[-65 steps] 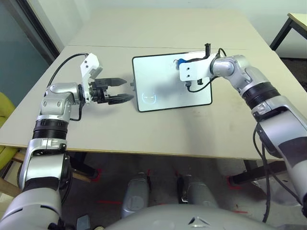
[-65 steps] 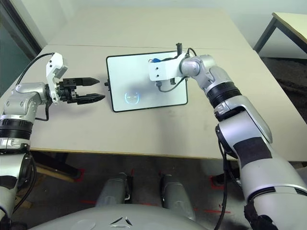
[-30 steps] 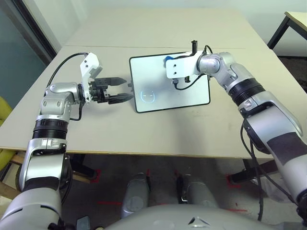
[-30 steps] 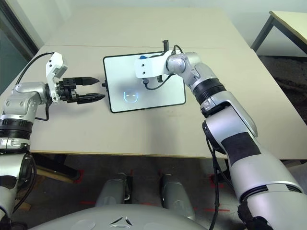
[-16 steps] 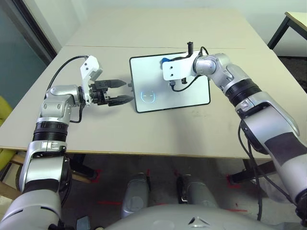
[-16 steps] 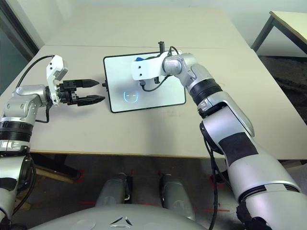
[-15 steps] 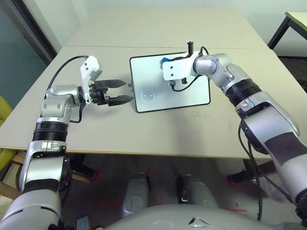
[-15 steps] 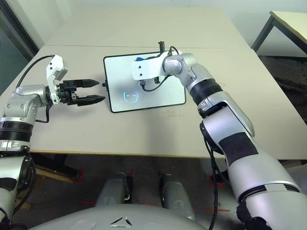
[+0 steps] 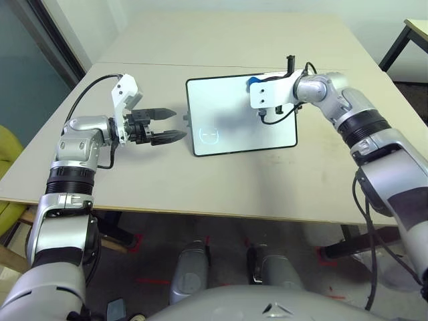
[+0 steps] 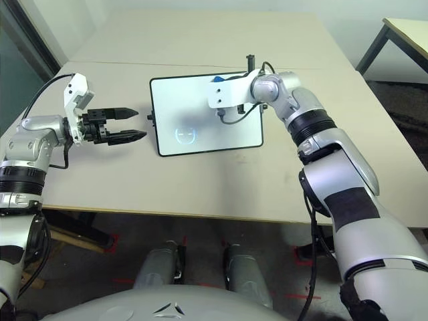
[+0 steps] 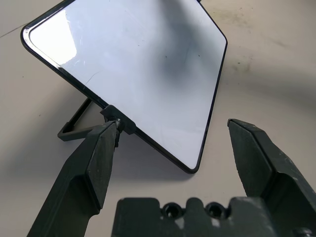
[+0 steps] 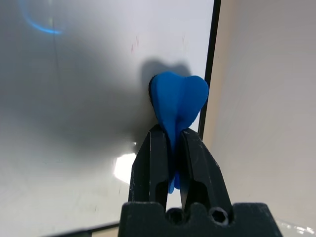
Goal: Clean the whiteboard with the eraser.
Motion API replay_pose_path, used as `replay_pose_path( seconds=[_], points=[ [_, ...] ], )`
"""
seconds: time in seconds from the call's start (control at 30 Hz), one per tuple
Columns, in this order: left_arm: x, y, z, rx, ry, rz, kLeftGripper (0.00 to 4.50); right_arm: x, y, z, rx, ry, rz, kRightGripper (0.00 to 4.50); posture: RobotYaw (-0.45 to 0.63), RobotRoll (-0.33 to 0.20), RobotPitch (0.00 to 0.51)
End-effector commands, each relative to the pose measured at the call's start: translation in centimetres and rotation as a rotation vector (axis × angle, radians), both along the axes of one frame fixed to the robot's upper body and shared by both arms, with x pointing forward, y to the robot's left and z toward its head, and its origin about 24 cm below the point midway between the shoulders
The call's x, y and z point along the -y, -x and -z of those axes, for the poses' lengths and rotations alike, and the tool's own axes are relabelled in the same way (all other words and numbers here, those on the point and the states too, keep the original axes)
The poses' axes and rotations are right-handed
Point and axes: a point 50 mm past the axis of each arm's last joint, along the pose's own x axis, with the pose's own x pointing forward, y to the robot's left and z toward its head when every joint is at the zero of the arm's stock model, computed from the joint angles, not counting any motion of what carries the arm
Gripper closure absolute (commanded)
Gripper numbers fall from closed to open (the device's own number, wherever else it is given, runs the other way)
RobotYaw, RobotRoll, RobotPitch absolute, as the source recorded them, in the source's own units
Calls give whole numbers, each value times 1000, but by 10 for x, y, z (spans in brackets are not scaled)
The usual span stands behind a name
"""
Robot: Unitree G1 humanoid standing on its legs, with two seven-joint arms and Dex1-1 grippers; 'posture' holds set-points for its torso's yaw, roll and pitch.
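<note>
Next, I release the blue eraser with my right gripper on the table [image 9: 330, 143] beside the whiteboard's edge farthest from my left gripper.
The whiteboard [image 9: 234, 130] lies in the middle of the table, a faint face mark [image 9: 209, 136] in its near left corner. My right gripper [image 12: 172, 133] is shut on the blue eraser [image 9: 253, 83], which presses on the board's surface right by its far edge, somewhat right of the middle. In the right wrist view the eraser [image 12: 178, 98] bulges out beyond the fingertips, next to the dark frame. My left gripper [image 9: 177, 124] stands open just left of the board, level with the small side knob [image 11: 116, 116], with nothing between its fingers.
The beige table [image 9: 221, 187] has free room in front of and behind the board. A dark stand piece [image 11: 74, 129] sticks out under the board's edge. Another table [image 9: 414, 30] stands at the far right, and a yellow seat [image 9: 5, 157] at the left.
My right gripper first slid the eraser left along the board's far edge, then back to the right in the last half second. The left gripper stayed open beside the board.
</note>
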Motion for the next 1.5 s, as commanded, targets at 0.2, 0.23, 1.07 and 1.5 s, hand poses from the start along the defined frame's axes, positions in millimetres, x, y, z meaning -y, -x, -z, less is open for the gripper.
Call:
replay_pose_path(
  seconds=[0.2, 0.23, 1.07, 1.5],
  points=[
    [-6, 1, -4, 1, -21, -1, 0, 39, 17, -17, -192, -482, 258, 4407, 184, 0, 62],
    [-5, 1, -4, 2, -21, -2, 0, 44, 19, -18, -208, -531, 311, 4408, 184, 0, 62],
    [-4, 1, -2, 3, -16, -2, 0, 123, 70, 75, -741, -1219, 1284, 4409, 188, 0, 62],
    [-23, 4, -7, 15, -15, -86, 0, 127, 74, 36, -638, -1254, 1089, 31, 187, 0, 56]
  ],
)
